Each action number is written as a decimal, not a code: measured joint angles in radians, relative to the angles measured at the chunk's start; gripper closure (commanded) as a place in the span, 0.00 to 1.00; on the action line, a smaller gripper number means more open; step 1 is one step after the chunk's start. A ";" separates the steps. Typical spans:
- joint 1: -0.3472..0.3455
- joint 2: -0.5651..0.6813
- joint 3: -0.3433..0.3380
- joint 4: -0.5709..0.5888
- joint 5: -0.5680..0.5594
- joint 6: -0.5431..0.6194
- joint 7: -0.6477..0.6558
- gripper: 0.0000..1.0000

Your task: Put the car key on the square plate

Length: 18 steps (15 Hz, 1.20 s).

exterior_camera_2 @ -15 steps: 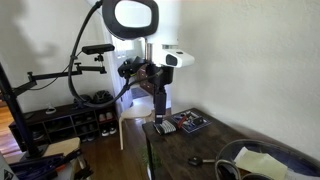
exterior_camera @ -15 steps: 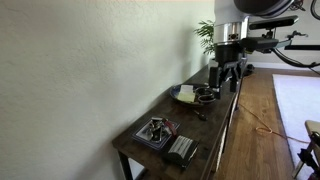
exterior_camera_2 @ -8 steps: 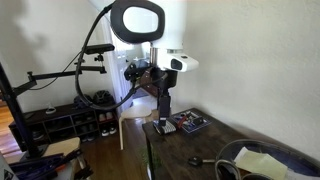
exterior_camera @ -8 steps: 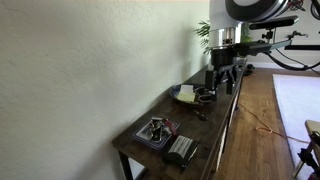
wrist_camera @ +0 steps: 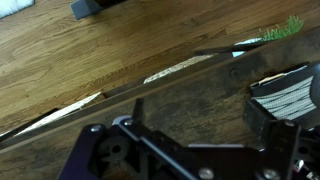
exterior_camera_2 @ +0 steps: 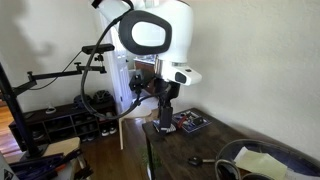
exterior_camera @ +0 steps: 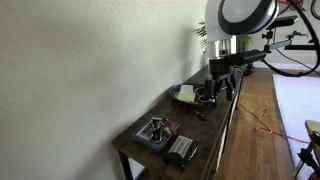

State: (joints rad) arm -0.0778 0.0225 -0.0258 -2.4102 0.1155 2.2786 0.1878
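The robot's gripper should close on the black head (exterior_camera: 200, 115) of the car key, which lies between the square plate and the round dish.
The square plate (exterior_camera: 152, 137) is dark with a paler rim and sits near the close end of the dark table, with small metallic and reddish items on it. It also shows in an exterior view (exterior_camera_2: 191, 123). A small dark object (exterior_camera_2: 196, 160), possibly the car key, lies on the table between the plate and the round dish; I cannot tell for sure. My gripper (exterior_camera: 222, 88) (exterior_camera_2: 163, 118) hangs above the table's front edge. In the wrist view its jaws (wrist_camera: 205, 112) are open and empty over bare table wood.
A black ribbed box (exterior_camera: 181, 150) (wrist_camera: 285, 92) stands next to the square plate. A round dish (exterior_camera: 184, 94) (exterior_camera_2: 262, 161) with a yellow piece and a dark ring (exterior_camera: 205, 97) lie at the other end. A wall runs behind the table; wood floor (wrist_camera: 90, 40) lies in front.
The arm has come lower; in both exterior views the gripper has shifted slightly down toward the table. The jaws hold nothing throughout.
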 measured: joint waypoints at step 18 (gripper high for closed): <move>0.000 0.204 -0.028 0.118 -0.013 0.117 -0.061 0.00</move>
State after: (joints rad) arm -0.0778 0.2261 -0.0538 -2.2924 0.1023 2.3953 0.1265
